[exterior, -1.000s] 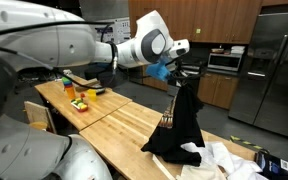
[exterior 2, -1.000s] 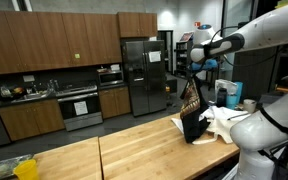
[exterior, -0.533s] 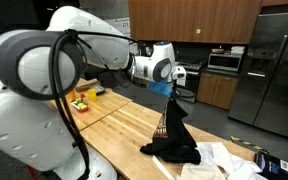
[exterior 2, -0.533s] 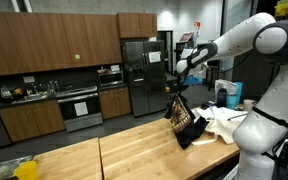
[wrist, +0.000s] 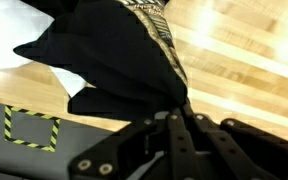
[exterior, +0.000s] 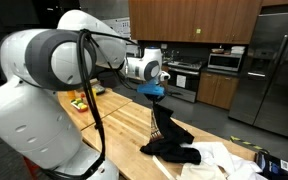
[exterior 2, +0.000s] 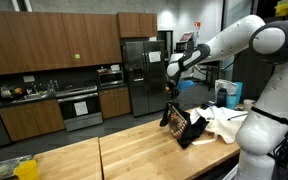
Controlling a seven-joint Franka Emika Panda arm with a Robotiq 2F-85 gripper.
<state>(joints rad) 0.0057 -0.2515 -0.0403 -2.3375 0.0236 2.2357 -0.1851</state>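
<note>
My gripper releases the black garment's corner, now held up above the table, next, on the bare wood (exterior: 142, 130) beside its heap, away from the white cloths.
My gripper (exterior: 153, 92) is shut on the top corner of a black garment (exterior: 168, 135) with a patterned lining, holding it up so it hangs to the wooden table (exterior: 119, 125). In an exterior view the gripper (exterior 2: 172, 88) holds the garment (exterior 2: 187, 126) above the table (exterior 2: 124, 150). In the wrist view the closed fingers (wrist: 177, 112) pinch the black cloth (wrist: 114, 50), which stretches away over the wood.
White cloths (exterior: 224, 160) lie beside the garment at the table's end, also in an exterior view (exterior 2: 220, 120). Yellow and orange items (exterior: 79, 103) sit at the far end. Kitchen cabinets, an oven and a fridge (exterior 2: 139, 75) stand behind.
The gripper has moved along the table toward the yellow items and lower, dragging the black garment with it; the cloth now hangs slanted rather than straight down.
</note>
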